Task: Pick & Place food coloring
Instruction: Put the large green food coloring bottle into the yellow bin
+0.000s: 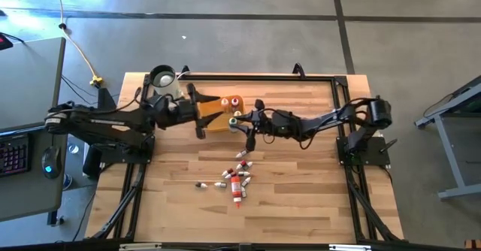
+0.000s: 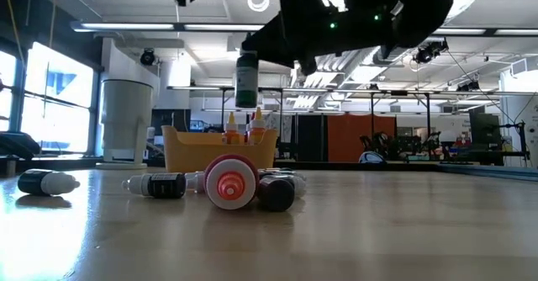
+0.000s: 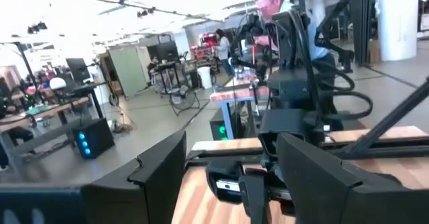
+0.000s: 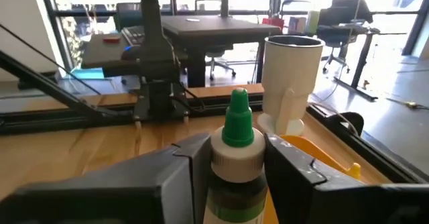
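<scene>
Next, my right gripper sets the green-capped bottle down in the yellow-orange tray point(image 1: 226, 112) next to the two orange-tipped bottles.
My right gripper point(image 1: 239, 120) is shut on a small dark bottle with a green cap point(image 4: 238, 120) and hovers by the right edge of the yellow-orange tray point(image 1: 216, 116). In the low view the bottle point(image 2: 246, 81) hangs just above the tray point(image 2: 193, 153). Two orange-tipped bottles point(image 2: 232, 128) stand upright in the tray. Several more bottles lie on their sides in a loose heap point(image 1: 237, 179) on the near half of the table; a red one point(image 2: 229, 180) faces the low camera. My left gripper point(image 1: 197, 114) is open at the tray's left edge, and its fingers point(image 3: 161, 170) stand wide apart. My right gripper pinches the bottle between its two fingers at the shoulder, just under the pale collar point(image 4: 236, 158). The fingers point(image 4: 184, 170) come roughly level from the table's right. The bottle is upright with its cap up, is lifted clear, and its body hangs below the fingers.
A white jug point(image 1: 162, 79) stands at the far left corner behind the tray, also in the right wrist view point(image 4: 291, 76). A lone bottle point(image 1: 201, 184) lies left of the heap. Bare wood point(image 1: 301, 191) spreads to the near right. A person point(image 3: 275, 3) stands beyond the table.
</scene>
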You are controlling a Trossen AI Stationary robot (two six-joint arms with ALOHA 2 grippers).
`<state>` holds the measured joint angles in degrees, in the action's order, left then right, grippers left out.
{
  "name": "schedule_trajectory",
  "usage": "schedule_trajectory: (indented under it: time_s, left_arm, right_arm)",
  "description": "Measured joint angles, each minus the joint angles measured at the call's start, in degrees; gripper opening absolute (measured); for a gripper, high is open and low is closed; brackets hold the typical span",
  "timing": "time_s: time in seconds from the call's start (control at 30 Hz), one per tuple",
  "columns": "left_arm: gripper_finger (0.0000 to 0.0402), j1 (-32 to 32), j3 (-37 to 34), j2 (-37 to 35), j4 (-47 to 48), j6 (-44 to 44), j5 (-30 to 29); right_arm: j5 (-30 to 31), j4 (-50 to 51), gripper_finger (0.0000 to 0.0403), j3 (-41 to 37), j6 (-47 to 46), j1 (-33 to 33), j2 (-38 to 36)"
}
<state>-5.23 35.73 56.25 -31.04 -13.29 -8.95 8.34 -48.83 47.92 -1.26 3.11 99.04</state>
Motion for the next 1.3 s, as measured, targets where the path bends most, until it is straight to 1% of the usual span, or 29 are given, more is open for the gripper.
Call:
schedule_trajectory:
  time_s: [0.03,0.13,0.3,0.4,0.47,0.67,0.87,1.0,1.3]
  left_arm:
    - [0.0231,0.0,0.0,-0.95,1.4,0.01,0.01]
    - [0.0231,0.0,-0.07,-3.27,6.32,0.03,0.16]
    - [0.0231,0.0,-0.07,-3.96,7.84,0.04,0.23]
    - [0.0231,0.0,-0.07,-4.05,7.85,0.06,0.3]
    - [0.0231,0.0,-0.07,-4.03,8.95,0.07,0.44]
    - [0.0231,0.0,-0.07,-4.03,11.94,0.13,0.54]
    - [0.0231,0.0,-0.07,-4.03,13.35,0.4,0.59]
    - [0.0231,0.0,-0.07,-4.03,13.55,1.17,0.59]
    - [0.0231,0.0,-0.09,-3.98,15.46,3.14,0.57]
  right_arm:
    - [0.19,-1.33,0.0114,0.11,-0.02,0.0,0.9]
    - [1.75,-1.05,0.0114,2.44,0.07,0.0,3.72]
    - [2.96,3.75,0.011,10.07,2.69,0.02,8.74]
    - [7.29,8.73,0.0115,14.47,2.8,0.2,11.45]
    - [9.93,10.35,0.0117,16.68,2.83,0.29,13.1]
    - [19.57,10.52,0.0111,19.5,3.73,0.57,17.47]
    - [19.66,10.85,0.0116,19.65,1.45,2.18,19.07]
    - [21.05,11.08,0.0116,19.65,1.57,2.71,19.15]
    - [21.54,14.58,0.0124,19.78,-0.72,2.99,18.96]
